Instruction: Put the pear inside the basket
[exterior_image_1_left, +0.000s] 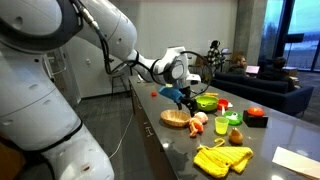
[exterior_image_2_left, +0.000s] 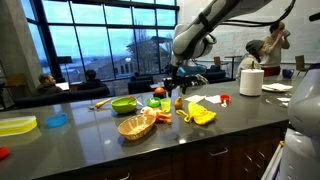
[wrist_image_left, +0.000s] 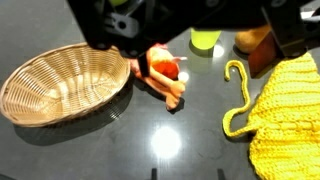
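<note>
Next, I close my gripper on the pear's upper part (exterior_image_1_left: 236, 132), just below its stem beside the light green cup.
The pear (exterior_image_1_left: 235, 134) stands on the dark counter beside a light green cup (exterior_image_1_left: 221, 126). In the wrist view only its tan side (wrist_image_left: 250, 40) shows at the top right, partly behind a gripper finger. The tan woven basket (exterior_image_1_left: 176, 118) lies empty on the counter; it also shows in the other exterior view (exterior_image_2_left: 136, 126) and at the left of the wrist view (wrist_image_left: 60, 85). My gripper (exterior_image_1_left: 183, 96) hangs open and empty above the counter near the basket, short of the pear. In the wrist view the gripper (wrist_image_left: 204, 68) comes in from the top with its jaws apart.
A red and peach toy (wrist_image_left: 163, 70) lies next to the basket. A yellow ridged bunch (exterior_image_1_left: 222, 158) lies near the front edge. A green bowl (exterior_image_1_left: 207, 101) and a black box with a red top (exterior_image_1_left: 256, 117) stand further back. A white roll (exterior_image_2_left: 251, 82) stands far off.
</note>
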